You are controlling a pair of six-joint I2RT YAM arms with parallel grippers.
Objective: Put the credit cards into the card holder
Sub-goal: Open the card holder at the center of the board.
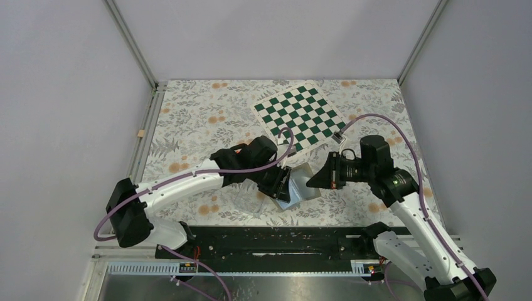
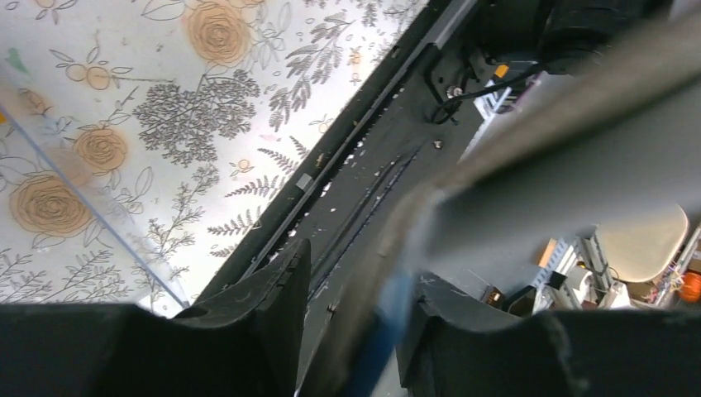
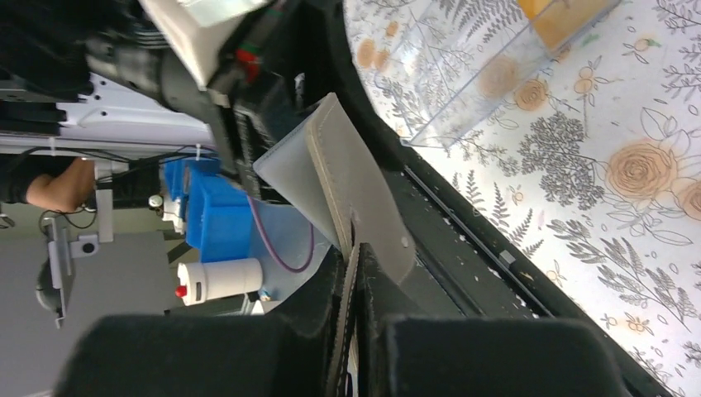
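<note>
The robot's right gripper will release the grey card holder, which hangs above the table's near edge now, on the flowered cloth (image 1: 308,210) (image 3: 592,231) next to the clear tray, close to the black rail.
The grey card holder (image 1: 301,185) hangs above the table's near edge between my two grippers. My right gripper (image 1: 313,180) is shut on one stitched flap of the card holder (image 3: 364,190), which is pinched thin between the jaws (image 3: 354,265). My left gripper (image 1: 285,185) stands open around the other flap (image 2: 562,165); the flap lies against one finger, with a gap to the other (image 2: 360,273). Orange-yellow credit cards (image 3: 570,16) lie inside a clear plastic tray in the right wrist view. In the top view the arms hide them.
The clear tray (image 3: 463,83) sits on the flowered cloth just past the black rail (image 1: 276,241) at the near edge. A green-and-white chessboard (image 1: 300,116) lies at the back of the table. Grey walls close in both sides.
</note>
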